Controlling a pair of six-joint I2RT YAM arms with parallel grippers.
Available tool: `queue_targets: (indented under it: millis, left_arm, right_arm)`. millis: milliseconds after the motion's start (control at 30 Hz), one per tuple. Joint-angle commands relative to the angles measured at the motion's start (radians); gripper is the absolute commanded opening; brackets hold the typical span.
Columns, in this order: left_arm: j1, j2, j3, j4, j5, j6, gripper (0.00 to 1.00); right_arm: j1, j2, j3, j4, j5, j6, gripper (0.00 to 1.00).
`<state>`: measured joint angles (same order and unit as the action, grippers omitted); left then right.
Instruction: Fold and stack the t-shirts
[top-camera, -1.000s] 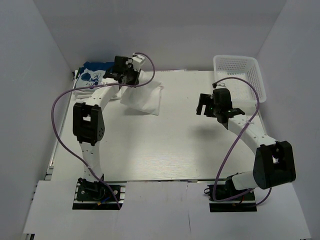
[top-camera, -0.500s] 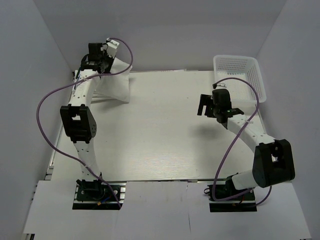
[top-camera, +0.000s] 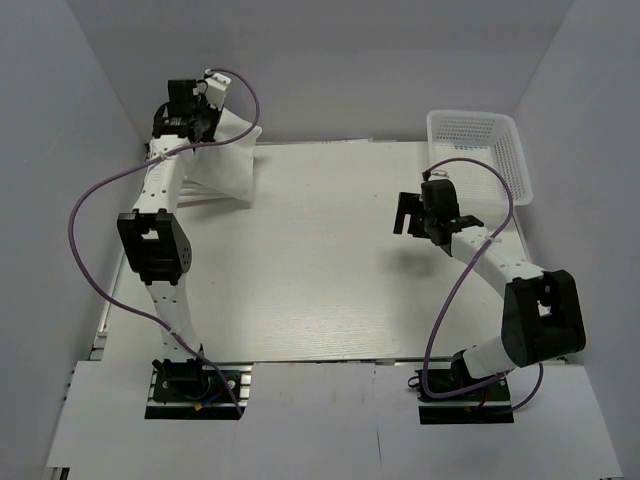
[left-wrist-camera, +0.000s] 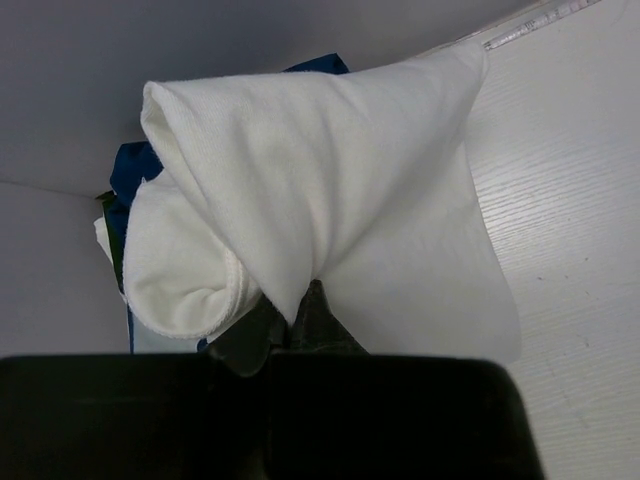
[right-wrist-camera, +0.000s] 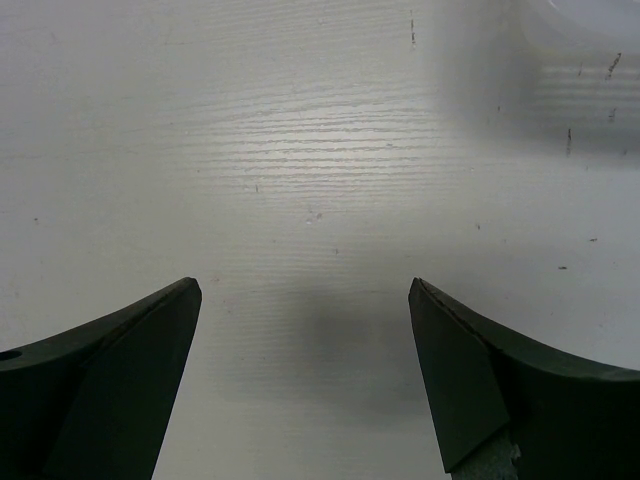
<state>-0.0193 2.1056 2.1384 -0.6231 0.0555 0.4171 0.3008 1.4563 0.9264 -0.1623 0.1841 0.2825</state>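
Next, my left gripper releases the white t-shirt on top of the blue t-shirt in the far corner (top-camera: 194, 147) (left-wrist-camera: 275, 222).
My left gripper (top-camera: 200, 112) is at the table's far left corner, shut on a folded white t-shirt (top-camera: 225, 165) that hangs from it down onto the table. In the left wrist view the white t-shirt (left-wrist-camera: 330, 190) drapes over my closed fingertips (left-wrist-camera: 320, 305). A blue t-shirt (left-wrist-camera: 130, 170) shows behind and under it in the corner; it is hidden in the top view. My right gripper (top-camera: 408, 213) is open and empty above bare table right of centre, its fingers (right-wrist-camera: 130, 340) spread wide.
A white plastic mesh basket (top-camera: 478, 150) stands at the far right of the table (top-camera: 320, 280). White walls close in on the left, back and right. A metal rail (left-wrist-camera: 540, 18) runs along the table's far edge.
My left gripper has carried the white t-shirt left and back, from the table's upper middle-left into the far left corner over the blue shirt. The right arm has barely moved.
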Motion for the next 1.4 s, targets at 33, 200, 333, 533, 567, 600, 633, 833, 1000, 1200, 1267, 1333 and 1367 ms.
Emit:
queue_targets:
  millis: [33,200,333,533,567,600,633,833,1000,1200,1267,1333,1367]
  left_arm:
    - [0.016,-0.091,0.103,0.033,0.001,-0.018,0.0]
    - [0.016,-0.101,0.149,0.033,0.033,-0.038,0.0]
    - [0.016,-0.11,0.13,0.042,0.033,-0.047,0.0]
    - [0.016,-0.11,0.12,0.052,0.01,-0.037,0.0]
    - [0.025,-0.11,0.12,0.063,0.01,-0.037,0.0]
    - [0.025,-0.11,0.12,0.072,0.01,-0.028,0.0]
    - [0.025,-0.099,0.12,0.072,0.01,-0.017,0.0]
    - [0.035,-0.076,0.156,0.082,0.0,0.005,0.0]
    - [0.064,-0.046,0.147,0.1,0.035,0.037,0.0]
    - [0.099,0.03,0.184,0.132,0.047,0.084,0.0]
    - [0.127,0.072,0.204,0.132,0.058,0.094,0.0]
    - [0.139,0.094,0.204,0.132,0.073,0.104,0.0]
    - [0.15,0.094,0.204,0.144,0.085,0.104,0.0]
  right_arm:
    - [-0.003,-0.001,0.038,0.006,-0.002,-0.003,0.91]
    - [0.001,0.021,0.046,0.006,-0.003,-0.002,0.91]
    - [-0.002,0.032,0.055,-0.005,-0.003,-0.005,0.91]
    - [-0.002,0.047,0.061,-0.01,-0.02,-0.005,0.91]
    - [0.001,0.052,0.061,-0.011,-0.031,-0.005,0.91]
    - [0.0,0.052,0.061,-0.008,-0.032,-0.008,0.91]
    - [-0.002,0.059,0.061,-0.006,-0.035,-0.005,0.91]
    - [-0.003,0.082,0.075,-0.013,-0.06,-0.003,0.91]
    - [0.0,0.093,0.086,-0.013,-0.084,0.0,0.91]
    - [0.0,0.09,0.069,-0.017,-0.078,0.017,0.91]
    - [-0.002,0.088,0.061,-0.023,-0.077,0.015,0.91]
    - [0.0,0.095,0.068,-0.039,-0.072,0.02,0.91]
    - [0.0,0.099,0.071,-0.042,-0.069,0.023,0.91]
